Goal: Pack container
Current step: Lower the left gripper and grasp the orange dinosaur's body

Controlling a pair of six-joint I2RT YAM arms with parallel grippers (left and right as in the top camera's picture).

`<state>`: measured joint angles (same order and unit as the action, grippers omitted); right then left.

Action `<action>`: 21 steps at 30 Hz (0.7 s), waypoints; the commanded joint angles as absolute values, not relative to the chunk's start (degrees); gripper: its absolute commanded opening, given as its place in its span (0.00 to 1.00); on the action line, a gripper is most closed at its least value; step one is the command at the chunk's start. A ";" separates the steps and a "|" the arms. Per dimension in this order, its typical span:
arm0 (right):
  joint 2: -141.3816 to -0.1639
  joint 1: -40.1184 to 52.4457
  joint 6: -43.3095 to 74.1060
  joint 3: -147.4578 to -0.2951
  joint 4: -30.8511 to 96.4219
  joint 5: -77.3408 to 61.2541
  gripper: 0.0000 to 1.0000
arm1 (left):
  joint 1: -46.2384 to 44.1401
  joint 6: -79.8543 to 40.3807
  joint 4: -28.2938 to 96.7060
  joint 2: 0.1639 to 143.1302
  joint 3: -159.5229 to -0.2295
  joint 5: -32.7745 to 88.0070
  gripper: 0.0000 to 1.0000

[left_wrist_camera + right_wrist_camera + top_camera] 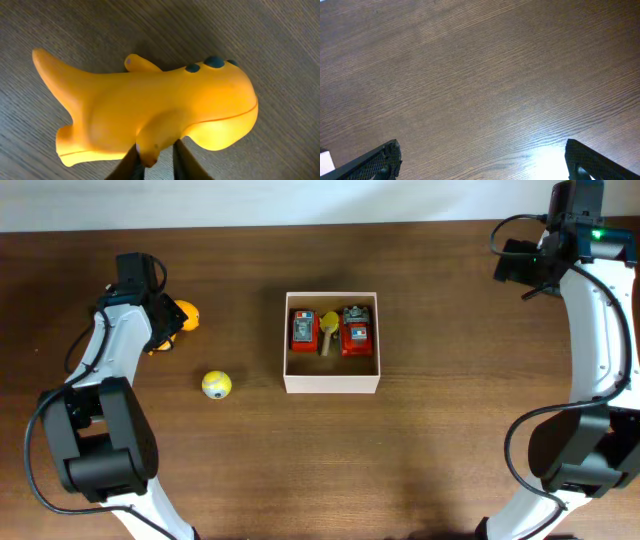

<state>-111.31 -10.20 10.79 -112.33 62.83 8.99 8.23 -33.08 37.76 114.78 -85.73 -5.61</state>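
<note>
My left fingers meet only the dinosaur's short leg's end; I will open, then grip the leg nearer the body (161, 131) before lifting.
The container (331, 385), a square white-walled box, sits mid-table and holds two red toys (303, 330) (357, 334) with a yellow piece (328, 326) between them. An orange dinosaur toy (186, 315) lies on its side at the far left and fills the left wrist view (150, 105). My left gripper (165, 323) (156, 159) is shut on the dinosaur's short leg, one dark finger pressed on each side. At the far right my right gripper (520, 262) (485, 160) hangs open over bare wood, holding nothing.
A yellow ball (216, 384) with a pale patch lies on the table between the dinosaur and the container. Both arm bases stand at the near corners of the dark wooden table (420, 470).
</note>
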 commanded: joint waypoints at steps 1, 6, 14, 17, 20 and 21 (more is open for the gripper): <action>-111.61 -10.41 11.44 -112.27 62.85 9.50 0.99 | 8.27 -33.17 37.45 115.39 -86.35 -4.67 0.14; -111.61 -10.41 11.44 -112.27 62.85 9.50 0.99 | 8.27 -32.42 37.43 115.37 -86.46 -3.68 0.10; -111.61 -10.41 11.44 -112.27 62.85 9.50 0.99 | 8.25 -29.87 37.76 115.37 -88.49 -2.31 0.08; -111.61 -10.41 11.44 -112.27 62.85 9.50 0.99 | 8.27 -29.87 37.78 115.26 -89.54 -2.28 0.09; -111.61 -10.41 11.44 -112.27 62.83 9.50 0.99 | 8.25 -29.87 38.63 115.26 -90.59 -2.26 0.09; -111.61 -10.41 11.44 -112.27 62.83 9.50 0.99 | 8.25 -29.87 39.09 115.26 -91.07 -2.26 0.08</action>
